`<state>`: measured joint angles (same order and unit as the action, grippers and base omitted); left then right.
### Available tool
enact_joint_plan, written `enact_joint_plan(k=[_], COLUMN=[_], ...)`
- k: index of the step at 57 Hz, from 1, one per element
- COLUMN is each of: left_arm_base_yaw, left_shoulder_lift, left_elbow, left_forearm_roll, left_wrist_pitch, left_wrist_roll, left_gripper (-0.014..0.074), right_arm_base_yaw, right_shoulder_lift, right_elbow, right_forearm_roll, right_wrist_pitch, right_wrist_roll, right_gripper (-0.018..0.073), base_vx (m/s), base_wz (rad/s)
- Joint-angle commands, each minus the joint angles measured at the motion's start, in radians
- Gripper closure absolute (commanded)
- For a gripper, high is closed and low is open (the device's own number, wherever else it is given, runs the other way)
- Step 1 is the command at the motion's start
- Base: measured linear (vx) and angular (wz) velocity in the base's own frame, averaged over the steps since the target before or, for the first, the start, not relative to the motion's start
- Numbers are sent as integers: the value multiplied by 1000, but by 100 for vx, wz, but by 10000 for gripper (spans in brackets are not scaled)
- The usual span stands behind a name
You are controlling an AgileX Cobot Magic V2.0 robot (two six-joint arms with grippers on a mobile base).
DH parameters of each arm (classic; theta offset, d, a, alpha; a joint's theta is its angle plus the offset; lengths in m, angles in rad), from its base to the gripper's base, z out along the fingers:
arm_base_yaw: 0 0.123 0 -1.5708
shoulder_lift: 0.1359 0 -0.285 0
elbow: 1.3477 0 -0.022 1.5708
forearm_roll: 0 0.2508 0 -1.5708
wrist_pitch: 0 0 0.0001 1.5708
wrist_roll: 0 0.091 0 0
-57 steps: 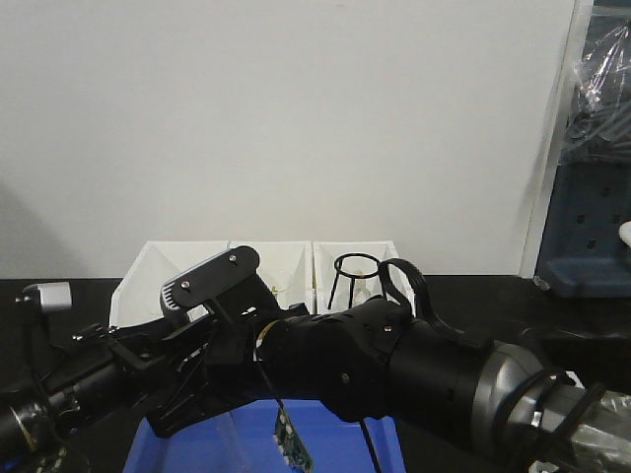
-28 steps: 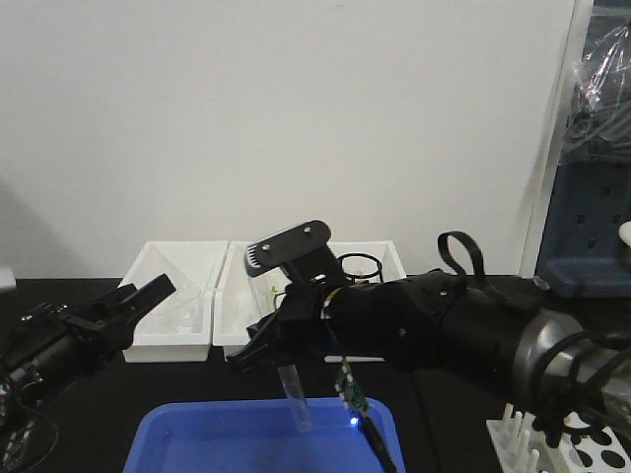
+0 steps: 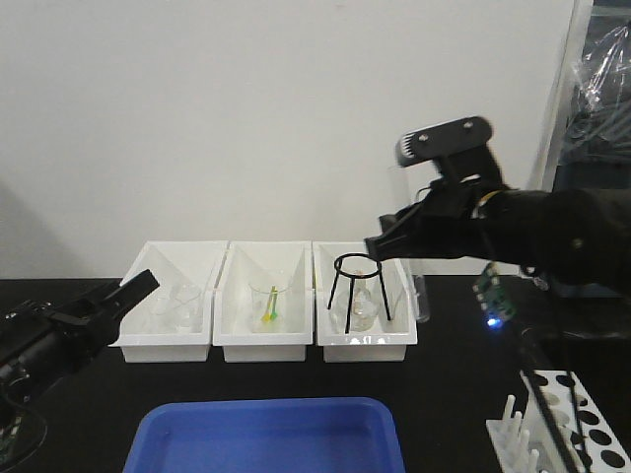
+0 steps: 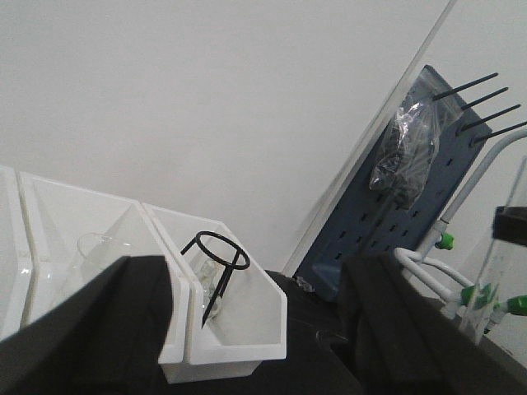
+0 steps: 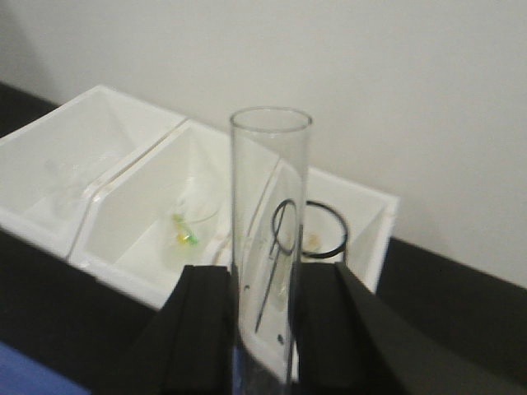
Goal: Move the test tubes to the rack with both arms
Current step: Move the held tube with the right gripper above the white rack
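Observation:
The robot's right gripper needs to let go of the clear test tube in a near hole (image 3: pixel 571 437) beside the pegs of the white rack.
A clear test tube (image 5: pixel 270 206) stands upright between the black fingers of my right gripper (image 5: pixel 263 329), which is shut on it. From the front, that gripper (image 3: pixel 399 241) hangs high at the right, above the right-hand bin, and the tube's lower end (image 3: pixel 421 301) shows below it. The white rack (image 3: pixel 557 434) with holes and pegs sits at the bottom right corner. My left gripper (image 3: pixel 133 289) is low at the left, in front of the left bin. In the left wrist view its jaws (image 4: pixel 255 329) stand wide apart with nothing between them.
Three white open-front bins (image 3: pixel 266 345) line the back; they hold a beaker, a glass with green and yellow bits, and a flask under a black wire tripod (image 3: pixel 357 286). A blue tray (image 3: pixel 266 434) lies at the front centre. A blue pegboard (image 4: pixel 395 206) stands at the right.
My right arm has risen from over the blue tray and swung up and to the right, carrying the tube. My left arm has drawn back to the left.

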<state>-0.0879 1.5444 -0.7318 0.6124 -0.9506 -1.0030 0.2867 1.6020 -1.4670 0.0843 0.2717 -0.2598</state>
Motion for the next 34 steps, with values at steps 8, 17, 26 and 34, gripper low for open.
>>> enact_joint_plan(k=[8, 17, 26, 34], left_arm_base_yaw=[3, 3, 3, 3], left_shoulder_lift=[-36, -36, -36, -36], left_elbow=[-34, -34, -34, -34], left_forearm_roll=[-40, -40, -40, -40], left_wrist_pitch=[-74, -74, -74, -74], left_wrist_roll=[4, 4, 4, 4], left_gripper=[30, 49, 85, 96], right_arm_base_yaw=[-132, -246, -313, -307], right_shoulder_lift=[-248, -388, -469, -473], right_elbow=[263, 497, 660, 802], right_forearm_roll=[-11, 13, 20, 19], right_wrist_pitch=[-342, -445, -532, -684], right_wrist_roll=[-21, -9, 6, 22], right_gripper=[568, 568, 568, 566], base_vx=[0, 0, 0, 0], base_wz=[0, 0, 0, 0])
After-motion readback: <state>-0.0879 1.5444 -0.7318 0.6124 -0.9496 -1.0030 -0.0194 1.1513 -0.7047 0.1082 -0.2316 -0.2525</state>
